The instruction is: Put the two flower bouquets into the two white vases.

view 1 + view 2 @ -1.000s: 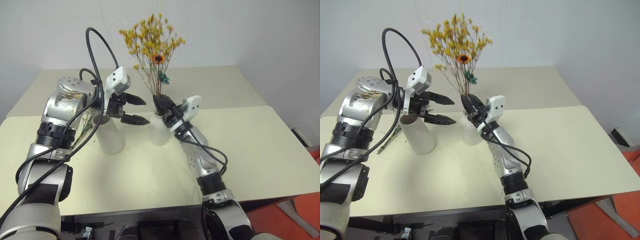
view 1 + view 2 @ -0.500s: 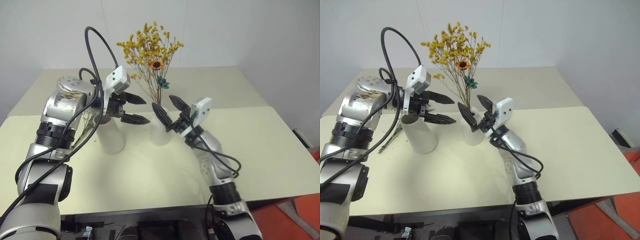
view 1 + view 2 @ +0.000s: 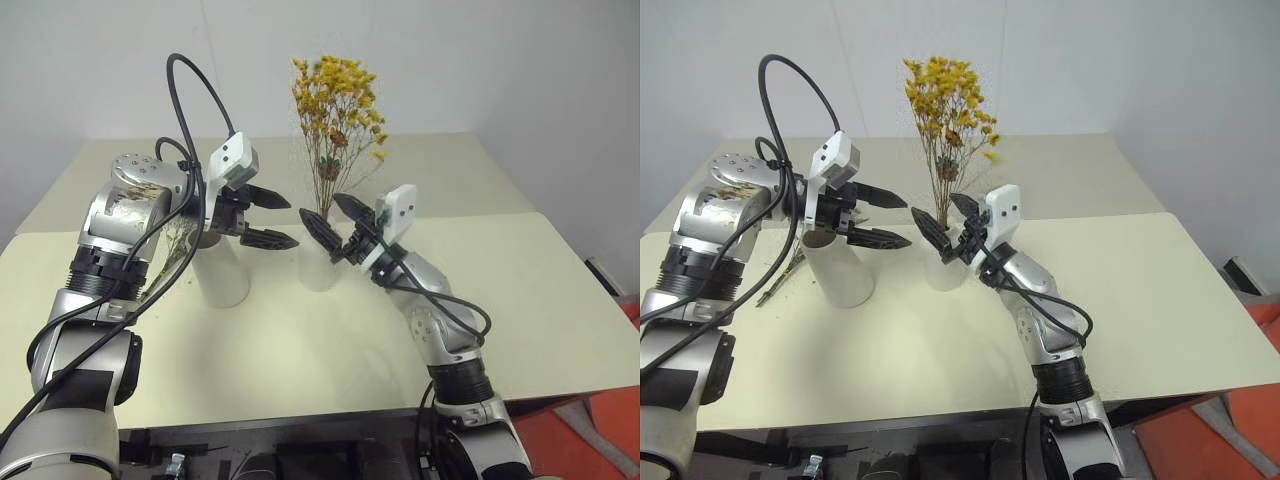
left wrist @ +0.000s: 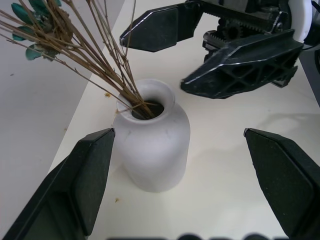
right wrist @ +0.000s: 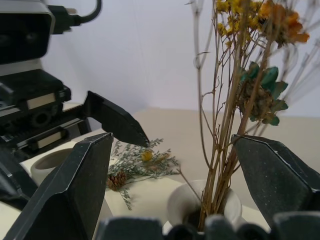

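Observation:
I will use my right gripper to take the stems (image 3: pixel 325 194) above the narrow-necked vase's rim and push them deeper, as the yellow-orange bouquet's stems sit shallow in that vase's opening.
The yellow-orange bouquet (image 3: pixel 338 100) stands with its stems in the narrow-necked white vase (image 3: pixel 318 268) at the table's middle. My right gripper (image 3: pixel 333 222) is open just in front of the vase's neck, with the stems (image 5: pixel 220 150) rising free between its spread fingers. The plain wide-mouthed vase (image 3: pixel 222 272) stands to its left. Above that vase's rim my left gripper (image 3: pixel 276 218) is open, pointing right toward the bottle vase (image 4: pixel 152 150). The grey-green bouquet (image 5: pixel 137 165) with its pine cone (image 5: pixel 116 180) lies flat on the table behind the wide vase.
Both vases stand on the near cream table (image 3: pixel 500 290); a second table (image 3: pixel 430 165) butts against it behind, up to a white wall. A black cable (image 3: pixel 195 90) loops above my left arm. The table's front edge is close, with orange floor (image 3: pixel 600 430) at the right.
My right gripper has opened and let go of the yellow bouquet's stems, drawing back a little. The bouquet now stands more upright in the bottle vase. My left gripper has stayed in place.

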`<action>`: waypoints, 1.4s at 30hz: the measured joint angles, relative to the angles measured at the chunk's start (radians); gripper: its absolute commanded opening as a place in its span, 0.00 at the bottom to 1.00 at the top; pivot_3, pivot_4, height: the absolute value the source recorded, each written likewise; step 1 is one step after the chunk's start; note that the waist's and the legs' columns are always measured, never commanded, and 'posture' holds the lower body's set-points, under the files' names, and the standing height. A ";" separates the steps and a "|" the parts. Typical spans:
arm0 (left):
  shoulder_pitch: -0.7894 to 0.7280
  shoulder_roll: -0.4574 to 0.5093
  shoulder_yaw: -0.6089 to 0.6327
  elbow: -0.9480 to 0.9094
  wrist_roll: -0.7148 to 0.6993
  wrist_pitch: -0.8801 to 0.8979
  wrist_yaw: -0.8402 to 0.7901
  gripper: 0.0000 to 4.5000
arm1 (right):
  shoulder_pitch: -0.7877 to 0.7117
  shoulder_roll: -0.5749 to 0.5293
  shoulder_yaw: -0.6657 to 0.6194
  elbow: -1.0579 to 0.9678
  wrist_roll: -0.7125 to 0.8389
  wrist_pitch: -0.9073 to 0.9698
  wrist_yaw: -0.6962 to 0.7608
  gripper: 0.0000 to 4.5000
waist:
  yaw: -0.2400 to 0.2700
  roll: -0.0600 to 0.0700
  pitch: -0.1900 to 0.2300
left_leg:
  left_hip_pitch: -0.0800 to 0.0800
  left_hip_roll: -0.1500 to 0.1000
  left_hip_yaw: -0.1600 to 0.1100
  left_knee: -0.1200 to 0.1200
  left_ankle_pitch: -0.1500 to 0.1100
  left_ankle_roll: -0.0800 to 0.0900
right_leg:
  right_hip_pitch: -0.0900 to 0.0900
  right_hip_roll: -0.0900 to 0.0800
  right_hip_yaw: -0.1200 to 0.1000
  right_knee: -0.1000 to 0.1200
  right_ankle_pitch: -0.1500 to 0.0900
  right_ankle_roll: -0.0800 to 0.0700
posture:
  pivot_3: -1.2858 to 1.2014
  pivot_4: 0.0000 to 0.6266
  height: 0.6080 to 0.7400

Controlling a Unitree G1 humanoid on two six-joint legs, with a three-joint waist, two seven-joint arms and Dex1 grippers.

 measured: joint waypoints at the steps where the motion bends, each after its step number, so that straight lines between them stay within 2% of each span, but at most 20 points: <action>1: 0.001 0.000 0.000 0.000 0.000 0.000 0.001 1.00 | -0.004 0.000 -0.001 0.000 0.002 0.007 0.000 0.99 | 0.001 0.000 0.000 | 0.000 0.000 0.000 0.000 0.000 0.000 | 0.000 0.000 0.000 0.000 0.000 0.000 | 0.52 0.24 1.00; 7: 0.003 0.001 0.000 -0.001 0.000 -0.001 0.003 1.00 | -0.064 0.000 0.001 0.044 -0.008 0.072 -0.014 0.99 | -0.001 0.000 0.000 | 0.001 0.000 0.000 0.000 0.000 0.000 | 0.000 0.000 0.000 0.000 0.000 0.000 | 0.52 0.24 1.00; 10: 0.004 0.001 0.000 -0.002 0.000 -0.001 0.004 1.00 | -0.105 0.011 0.002 0.092 -0.036 0.087 -0.052 0.87 | -0.002 0.000 0.000 | 0.001 0.000 0.000 0.000 0.000 0.000 | 0.000 0.000 0.000 0.000 0.000 0.000 | 0.52 0.24 1.00; 13: 0.005 0.001 0.000 -0.003 0.000 -0.002 0.005 1.00 | -0.118 0.014 0.002 0.115 -0.056 0.089 -0.075 0.66 | -0.001 0.000 0.000 | 0.000 0.000 0.000 0.000 0.000 0.000 | 0.000 0.000 0.000 0.000 0.000 0.000 | 0.52 0.24 1.00; 14: 0.007 0.001 0.000 -0.003 0.000 -0.002 0.005 1.00 | -0.118 0.013 0.002 0.119 -0.061 0.091 -0.074 0.56 | -0.001 0.000 0.000 | 0.000 0.000 0.000 0.000 0.000 0.000 | 0.000 0.000 0.000 0.001 0.000 0.000 | 0.52 0.24 1.00; 15: 0.009 0.001 0.000 -0.003 0.000 -0.002 0.005 1.00 | -0.118 0.013 0.002 0.120 -0.063 0.091 -0.075 0.52 | -0.001 0.000 0.000 | 0.000 0.000 0.000 0.000 0.000 0.000 | 0.000 0.000 0.000 0.001 0.000 0.000 | 0.52 0.24 1.00; 22: 0.012 0.002 0.000 -0.004 0.000 -0.003 0.009 1.00 | -0.081 0.000 -0.001 0.081 -0.062 0.106 -0.067 0.01 | -0.001 0.000 0.000 | 0.000 0.000 0.000 0.000 0.000 0.000 | 0.000 0.000 0.000 0.000 0.000 0.000 | 0.52 0.24 1.00; 34: 0.012 0.001 0.000 -0.005 0.000 -0.008 0.011 1.00 | 0.004 -0.026 -0.032 -0.057 -0.022 0.137 -0.063 0.00 | -0.001 0.000 0.000 | 0.000 0.000 0.000 0.000 0.000 0.000 | 0.000 0.000 0.000 0.000 0.000 0.000 | 0.52 0.24 1.00; 42: 0.012 0.001 0.000 -0.004 0.000 -0.009 0.011 1.00 | 0.064 -0.053 0.017 -0.088 -0.068 0.072 -0.019 0.00 | 0.000 0.000 0.000 | 0.000 0.000 0.000 0.000 0.000 0.000 | 0.000 0.000 0.000 0.000 0.000 0.000 | 0.52 0.24 1.00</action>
